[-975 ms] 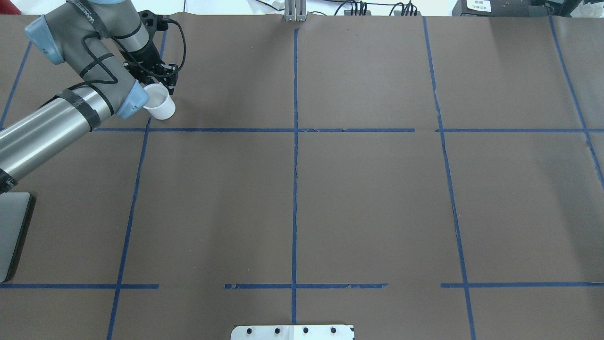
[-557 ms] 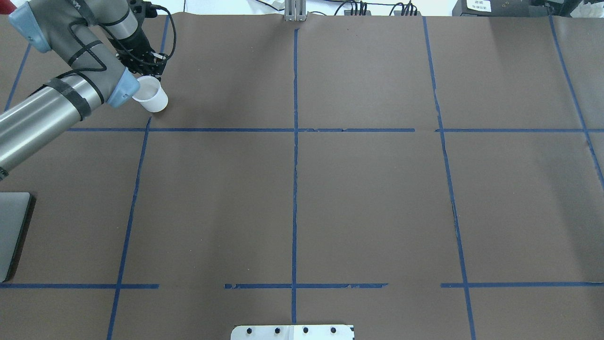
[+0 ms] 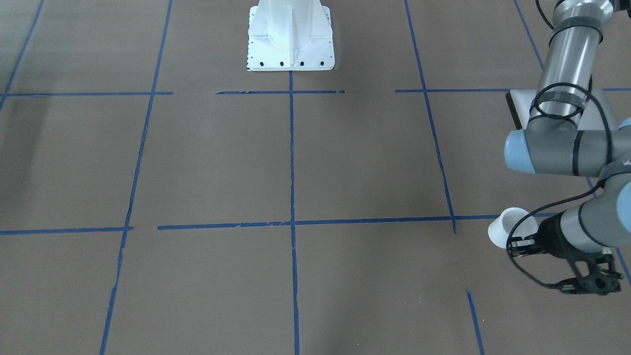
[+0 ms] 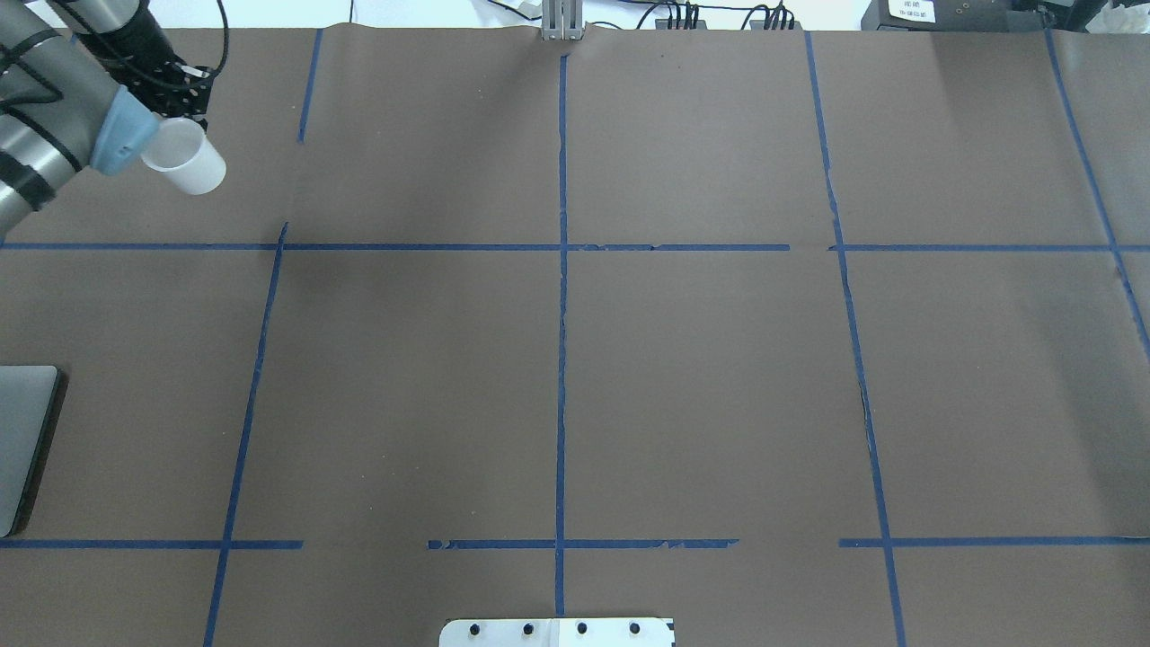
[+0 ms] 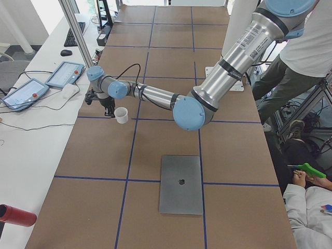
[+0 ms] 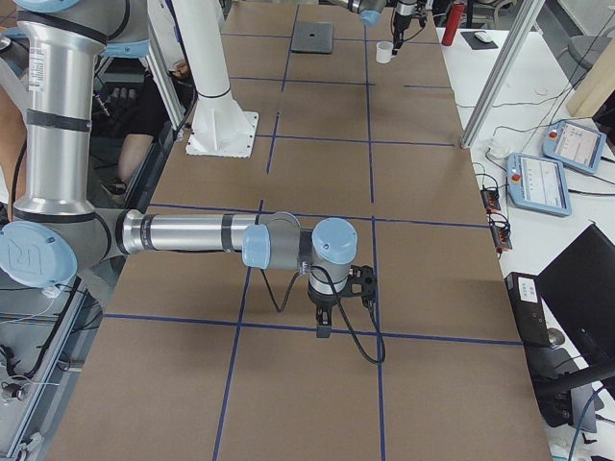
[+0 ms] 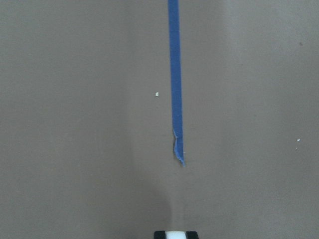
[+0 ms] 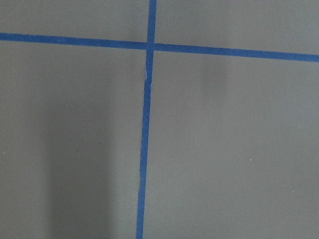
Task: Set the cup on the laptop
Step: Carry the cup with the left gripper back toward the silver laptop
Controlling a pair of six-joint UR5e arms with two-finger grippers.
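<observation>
I should use my left gripper to set the small white cup down on the middle of the silver-grey laptop's closed lid (image 3: 572, 120). The cup now hangs upright above the table.
The small white cup (image 4: 184, 166) hangs upright in my left gripper (image 4: 182, 121), which is shut on its rim, above the table's far left part. It also shows in the front-facing view (image 3: 510, 227) and the exterior left view (image 5: 121, 115), held by the left gripper (image 3: 523, 244). The silver-grey laptop (image 5: 181, 184) lies closed and flat nearer the robot, apart from the cup; only its edge (image 4: 22, 445) shows overhead. My right gripper (image 6: 325, 327) points down over bare table at the other end; I cannot tell whether it is open or shut.
The robot's white base plate (image 3: 291, 34) sits at the table's near-robot middle. Blue tape lines (image 4: 561, 314) grid the brown table cover. Teach pendants (image 5: 65, 74) and a red cylinder (image 5: 15, 215) lie on the side table. People (image 5: 306, 62) are beside the robot.
My left arm has carried the cup toward the overhead view's left and slightly farther back. The laptop has not moved.
</observation>
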